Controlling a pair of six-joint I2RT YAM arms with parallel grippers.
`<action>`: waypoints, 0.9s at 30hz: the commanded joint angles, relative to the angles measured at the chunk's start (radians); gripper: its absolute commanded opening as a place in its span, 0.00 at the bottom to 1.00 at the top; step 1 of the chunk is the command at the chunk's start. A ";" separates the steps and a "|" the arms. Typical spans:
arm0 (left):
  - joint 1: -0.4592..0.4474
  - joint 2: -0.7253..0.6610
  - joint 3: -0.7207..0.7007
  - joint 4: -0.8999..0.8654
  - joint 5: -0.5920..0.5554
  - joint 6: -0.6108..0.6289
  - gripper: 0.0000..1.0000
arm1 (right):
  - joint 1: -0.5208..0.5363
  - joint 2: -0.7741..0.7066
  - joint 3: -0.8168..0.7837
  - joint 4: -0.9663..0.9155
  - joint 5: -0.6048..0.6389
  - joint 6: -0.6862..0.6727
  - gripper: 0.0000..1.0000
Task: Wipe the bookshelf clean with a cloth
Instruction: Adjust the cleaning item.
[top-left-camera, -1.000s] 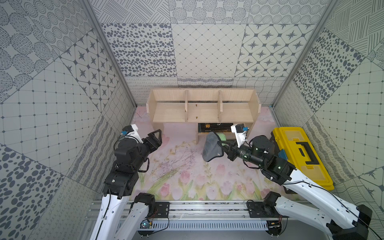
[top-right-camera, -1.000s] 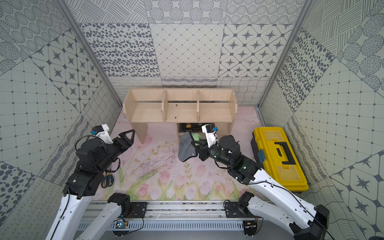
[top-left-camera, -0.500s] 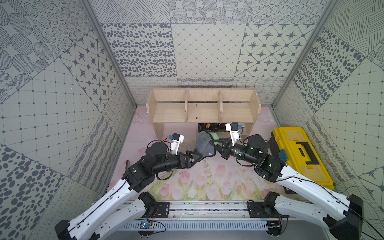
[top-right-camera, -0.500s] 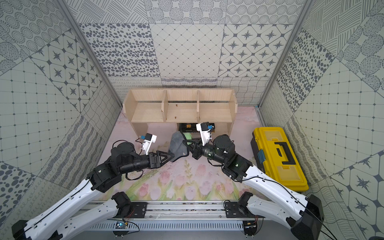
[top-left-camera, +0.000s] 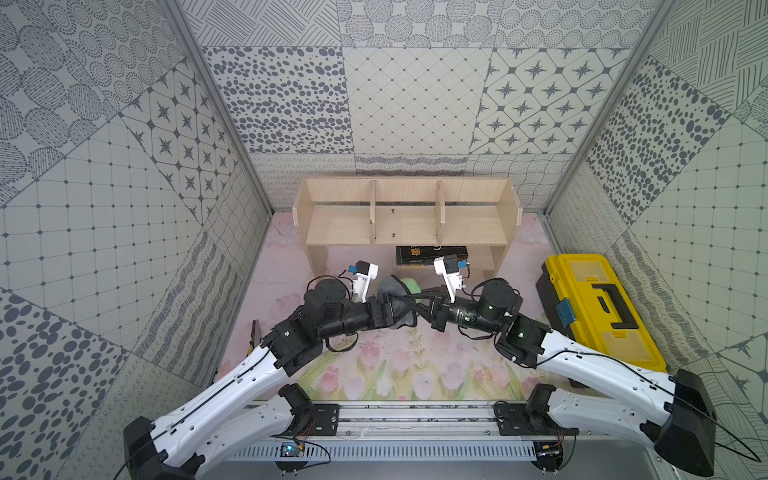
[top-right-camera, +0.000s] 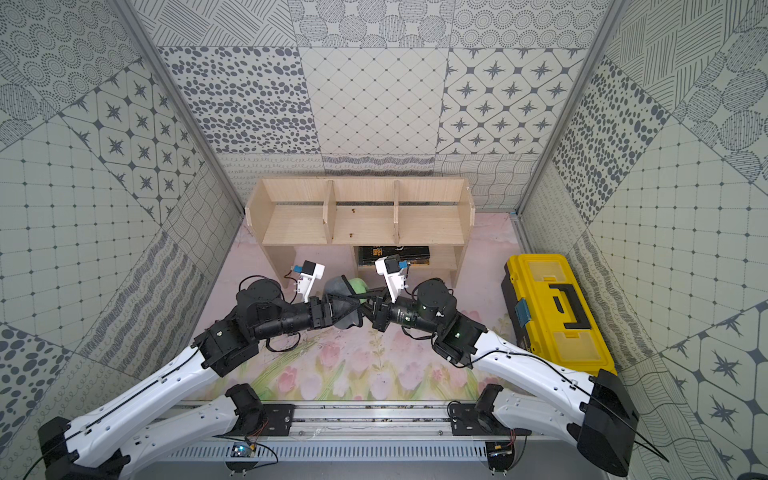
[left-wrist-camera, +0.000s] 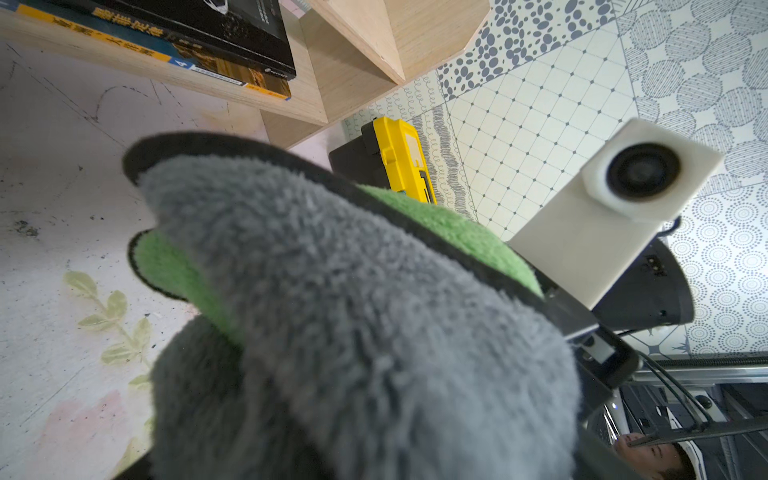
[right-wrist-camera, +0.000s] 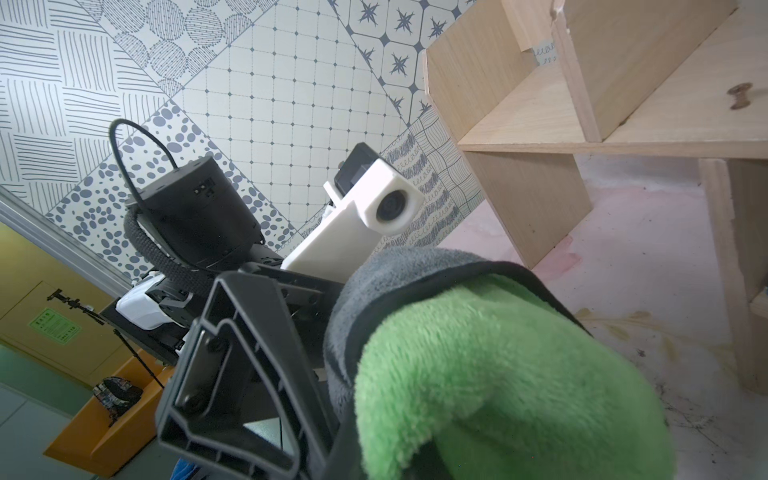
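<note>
The cloth is bunched in the robot's right gripper, so the left gripper needs to hold the grey side while the right gripper backs off and takes the green side (top-left-camera: 411, 284).
The pale wood bookshelf (top-left-camera: 407, 224) (top-right-camera: 361, 224) stands at the back of the floral mat. In front of it both grippers meet above the mat, with the cloth (top-left-camera: 397, 286) (top-right-camera: 340, 286) between them. My right gripper (top-left-camera: 417, 305) (top-right-camera: 362, 305) is shut on the cloth, which fills its wrist view green side up (right-wrist-camera: 498, 374). My left gripper (top-left-camera: 401, 309) (top-right-camera: 345, 307) stands open, its fingers (right-wrist-camera: 232, 365) spread around the cloth's grey side (left-wrist-camera: 353, 311). The cloth hides both sets of fingertips in their own wrist views.
A yellow and black toolbox (top-left-camera: 598, 307) (top-right-camera: 557, 311) lies on the right of the mat. A black book (top-left-camera: 430, 254) (left-wrist-camera: 199, 41) rests on the shelf unit's short lower shelf. A dark hand tool (top-left-camera: 253, 332) lies by the left wall.
My left arm has swung in from the left wall to the cloth, its jaws spread. The right gripper has carried the cloth a little leftward and stayed shut on it.
</note>
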 joint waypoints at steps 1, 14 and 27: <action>0.002 -0.059 -0.027 0.190 -0.158 -0.016 0.84 | 0.022 0.015 -0.041 0.104 -0.079 0.034 0.00; 0.009 -0.051 -0.025 0.214 -0.189 -0.068 0.00 | 0.080 0.004 -0.035 0.003 0.018 -0.021 0.29; 0.152 0.120 0.171 -0.017 0.243 0.044 0.00 | 0.197 -0.159 0.104 -0.492 0.584 -0.352 0.97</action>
